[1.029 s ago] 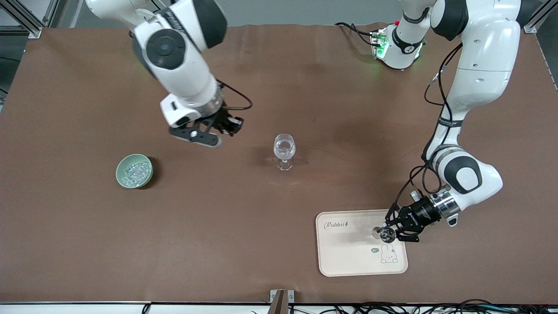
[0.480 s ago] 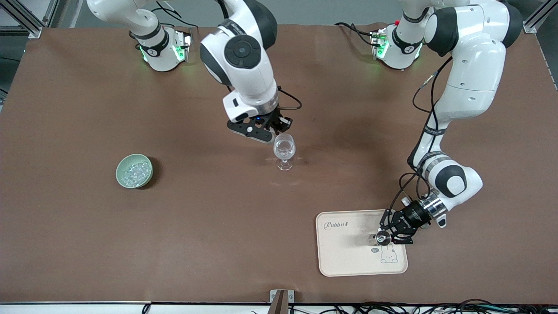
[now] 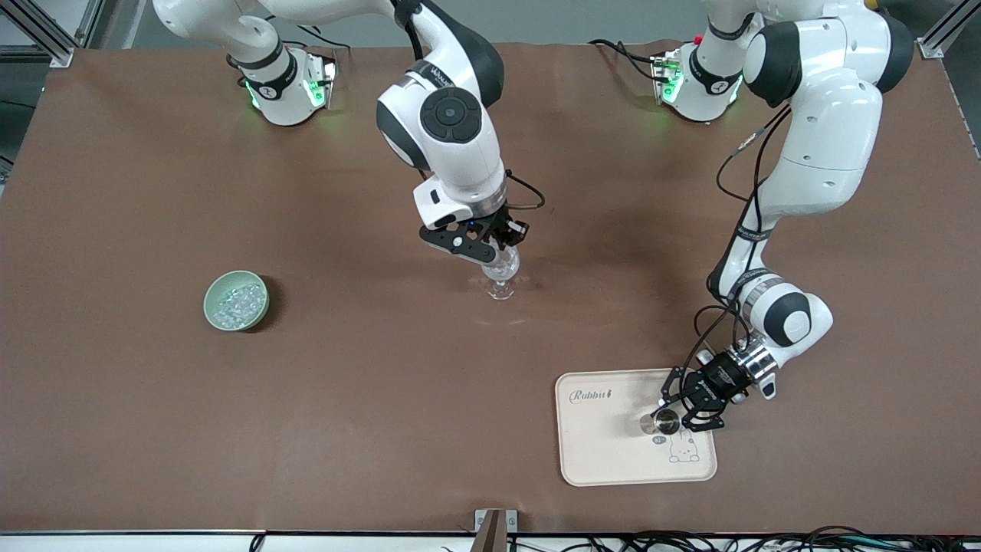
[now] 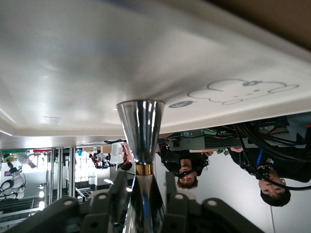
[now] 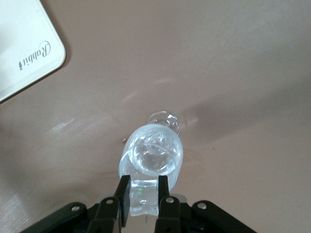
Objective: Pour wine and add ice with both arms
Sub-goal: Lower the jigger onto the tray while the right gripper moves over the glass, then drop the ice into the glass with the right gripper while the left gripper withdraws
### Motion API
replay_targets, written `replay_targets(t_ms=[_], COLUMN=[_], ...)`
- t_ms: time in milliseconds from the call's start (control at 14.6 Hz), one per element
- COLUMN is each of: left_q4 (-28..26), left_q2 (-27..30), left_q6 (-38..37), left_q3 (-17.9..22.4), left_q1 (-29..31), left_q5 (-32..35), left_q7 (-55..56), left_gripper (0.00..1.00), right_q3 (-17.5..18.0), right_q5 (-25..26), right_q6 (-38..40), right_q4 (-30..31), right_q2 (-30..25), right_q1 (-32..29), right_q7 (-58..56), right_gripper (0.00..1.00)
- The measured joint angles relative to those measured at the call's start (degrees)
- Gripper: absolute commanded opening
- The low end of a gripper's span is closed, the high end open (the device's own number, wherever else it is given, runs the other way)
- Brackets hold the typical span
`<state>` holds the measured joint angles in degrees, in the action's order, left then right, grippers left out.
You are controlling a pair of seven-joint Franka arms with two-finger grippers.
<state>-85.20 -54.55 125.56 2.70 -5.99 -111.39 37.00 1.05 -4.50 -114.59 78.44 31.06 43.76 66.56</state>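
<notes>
I need to use my right gripper to release the ice cube, now held just over the glass, so that it ends up inside the bowl of the clear stemmed glass (image 3: 501, 262) (image 5: 152, 156).
A clear stemmed glass (image 3: 500, 277) with clear contents stands mid-table; wine as such I cannot make out. My right gripper (image 3: 502, 249) hangs just over its bowl, shut on one clear cube of ice (image 5: 144, 196). In the right wrist view the glass (image 5: 151, 155) lies directly below that gripper (image 5: 144, 180). A green bowl (image 3: 236, 300) holds more ice. A shiny metal jigger (image 3: 665, 420) stands on the cream tray (image 3: 605, 448). My left gripper (image 3: 674, 412) is low around it. In the left wrist view the jigger (image 4: 141, 126) stands between the slightly parted fingers of that gripper (image 4: 146, 177).
The tray, printed with a rabbit, lies near the front camera toward the left arm's end; its surface (image 4: 73, 63) fills the upper part of the left wrist view. The green bowl sits toward the right arm's end. Bare brown mat lies between bowl, glass and tray.
The right arm swung from near the bowl to over the glass, carrying the ice cube. The left gripper moved the jigger farther onto the tray, set it down, and its jaws parted.
</notes>
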Motion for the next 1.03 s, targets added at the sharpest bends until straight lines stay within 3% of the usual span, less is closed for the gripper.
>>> replay_targets(t_ms=[275, 686, 1029], left_q4=[-0.25, -2.46, -4.71], left_q2=[0.00, 1.19, 3.43], left_q6=[-0.49, -8.23, -18.70], left_q3=[0.39, 5.53, 13.22], left_q1=[0.30, 0.35, 0.35], left_q5=[-0.16, 3.52, 13.01], left_q7=[-0.01, -0.01, -0.01], left_gripper=[1.00, 1.00, 1.00], right_q3=[0.00, 0.01, -0.05], right_q5=[0.59, 0.76, 0.85], right_q6=[-0.41, -0.45, -0.46], right_q4=[0.00, -0.01, -0.01], right_q2=[0.98, 1.38, 1.51], right_q1=[0.14, 1.25, 1.25], right_q7=[0.00, 0.06, 0.07], right_gripper=[0.01, 0.04, 0.22])
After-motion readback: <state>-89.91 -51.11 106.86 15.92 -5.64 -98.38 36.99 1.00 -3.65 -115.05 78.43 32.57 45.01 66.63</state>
